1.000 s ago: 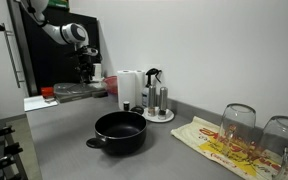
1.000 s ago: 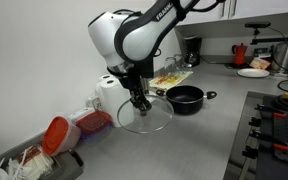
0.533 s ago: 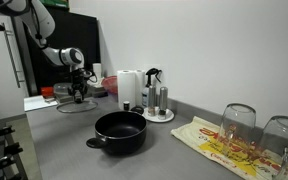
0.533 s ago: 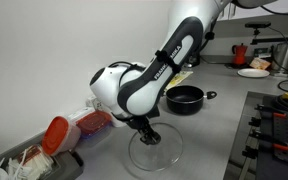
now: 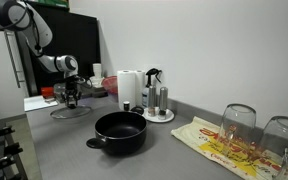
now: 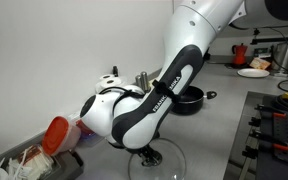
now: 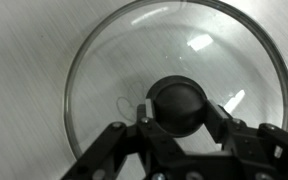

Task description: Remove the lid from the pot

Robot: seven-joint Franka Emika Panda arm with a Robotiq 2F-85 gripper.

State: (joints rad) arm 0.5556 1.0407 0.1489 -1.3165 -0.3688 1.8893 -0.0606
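Next, my gripper releases the lid, now held low over the counter, on the grey counter (image 5: pixel 77 113), between the black pot and the container with the red lid.
The black pot (image 5: pixel 120 131) stands open on the grey counter; it also shows behind the arm (image 6: pixel 189 97). The see-through lid (image 5: pixel 70 112) with its metal rim lies low over the counter well away from the pot, also seen under the arm (image 6: pixel 166 166). In the wrist view the lid (image 7: pixel 104 80) fills the frame over the grey counter. My gripper (image 7: pixel 180 108) is shut on the lid's dark knob (image 7: pixel 179 100). The gripper also shows in an exterior view (image 5: pixel 72 98).
A paper towel roll (image 5: pixel 130 88) and a white plate with steel grinders stand behind the pot. Upturned clear glasses (image 5: pixel 238 122) sit on a printed cloth (image 5: pixel 224 145). A red-lidded container (image 6: pixel 56 133) lies near the arm. A stove edge (image 6: pixel 279 125) is nearby.
The arm has carried the lid farther away from the pot and lowered it toward the counter. The pot has not moved.
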